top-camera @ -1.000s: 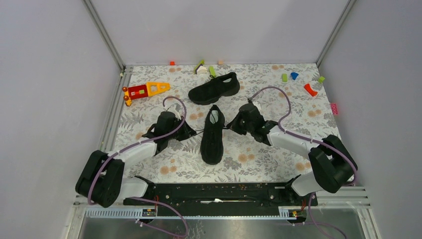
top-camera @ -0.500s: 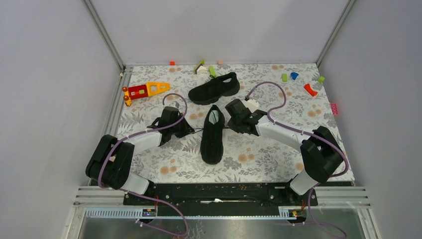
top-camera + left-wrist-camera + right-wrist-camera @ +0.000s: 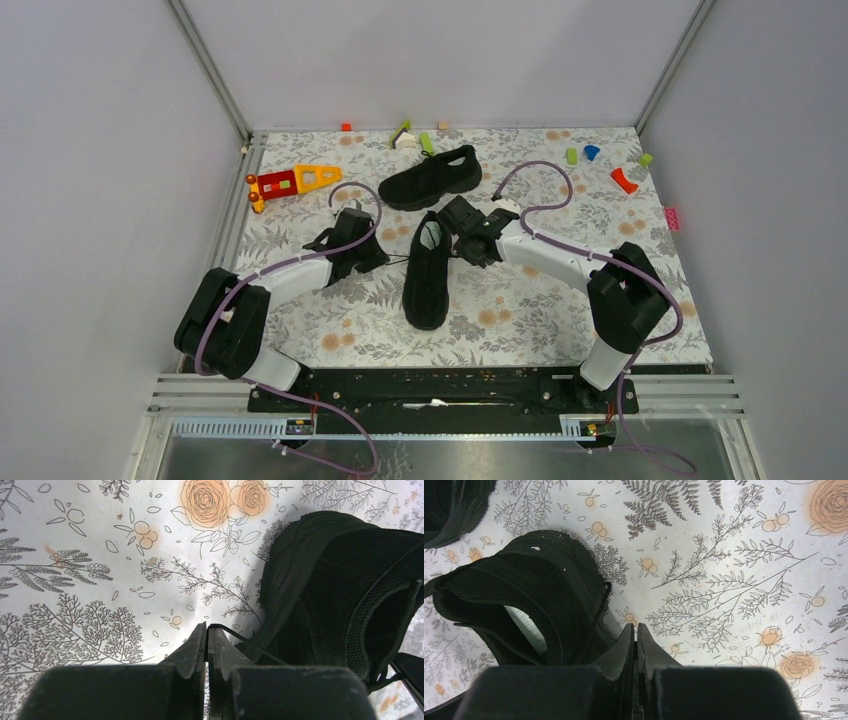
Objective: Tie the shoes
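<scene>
The thin black lace is at my left gripper. It will let go of the lace at the near shoe's side edge [image 3: 408, 261] [image 3: 262, 634], just beyond its fingers.
One black shoe [image 3: 427, 272] lies in the middle of the mat, its heel and pale insole toward the back. The second shoe [image 3: 432, 176] lies on its side behind it. My left gripper [image 3: 378, 259] is just left of the near shoe, shut on a thin black lace [image 3: 250, 647] that runs from its tips [image 3: 207, 626] to the shoe [image 3: 340, 595]. My right gripper [image 3: 455, 247] is just right of the shoe's heel. Its jaws [image 3: 635, 627] are shut, and a lace [image 3: 596, 615] from the shoe [image 3: 524, 600] leads down into them.
A red, orange and yellow toy [image 3: 290, 181] lies at the back left. Small coloured blocks lie along the back edge [image 3: 427, 143] and at the back right [image 3: 623, 180]. Grey walls close in the floral mat [image 3: 520, 310] on three sides.
Both grippers' tips have stayed about where they were by the near shoe, still shut on the laces. The right arm has swung left. The shoes have not moved.
</scene>
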`<state>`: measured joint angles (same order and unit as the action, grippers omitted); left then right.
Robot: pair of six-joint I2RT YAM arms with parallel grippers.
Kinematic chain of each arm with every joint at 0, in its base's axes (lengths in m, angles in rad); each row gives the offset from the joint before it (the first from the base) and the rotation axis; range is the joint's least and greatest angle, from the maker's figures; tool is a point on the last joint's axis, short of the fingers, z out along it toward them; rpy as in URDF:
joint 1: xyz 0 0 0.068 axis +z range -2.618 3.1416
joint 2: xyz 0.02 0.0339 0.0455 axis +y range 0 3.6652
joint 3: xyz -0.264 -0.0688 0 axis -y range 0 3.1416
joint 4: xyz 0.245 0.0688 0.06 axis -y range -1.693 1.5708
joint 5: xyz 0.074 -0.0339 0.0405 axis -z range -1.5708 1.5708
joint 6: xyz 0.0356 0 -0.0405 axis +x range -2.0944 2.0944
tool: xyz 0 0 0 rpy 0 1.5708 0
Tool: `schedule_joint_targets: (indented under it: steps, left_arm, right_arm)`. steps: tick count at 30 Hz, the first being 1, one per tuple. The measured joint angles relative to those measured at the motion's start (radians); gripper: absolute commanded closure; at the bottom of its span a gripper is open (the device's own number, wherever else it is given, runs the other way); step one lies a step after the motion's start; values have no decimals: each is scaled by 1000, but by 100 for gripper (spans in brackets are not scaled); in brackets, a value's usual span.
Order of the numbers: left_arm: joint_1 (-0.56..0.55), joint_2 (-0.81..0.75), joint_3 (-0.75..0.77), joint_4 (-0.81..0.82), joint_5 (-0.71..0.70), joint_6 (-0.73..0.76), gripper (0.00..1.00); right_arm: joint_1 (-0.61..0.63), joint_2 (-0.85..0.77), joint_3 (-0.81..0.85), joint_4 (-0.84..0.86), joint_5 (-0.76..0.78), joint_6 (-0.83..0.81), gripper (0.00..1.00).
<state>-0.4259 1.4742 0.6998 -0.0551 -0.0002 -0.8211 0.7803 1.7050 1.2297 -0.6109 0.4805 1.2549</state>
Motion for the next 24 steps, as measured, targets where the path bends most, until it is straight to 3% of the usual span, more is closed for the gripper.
schedule_joint_targets:
  steps: [8,15,24]
  left_arm:
    - [-109,-6,100,-153,-246,5,100]
    - [-189,0,164,-256,-439,12,100]
    - [-234,63,232,-323,-544,16,100]
  right_arm:
    - [26,23,48,-81,85,26,100]
    - [68,131,206,-240,200,47,100]
    - [80,187,263,-356,234,99,100]
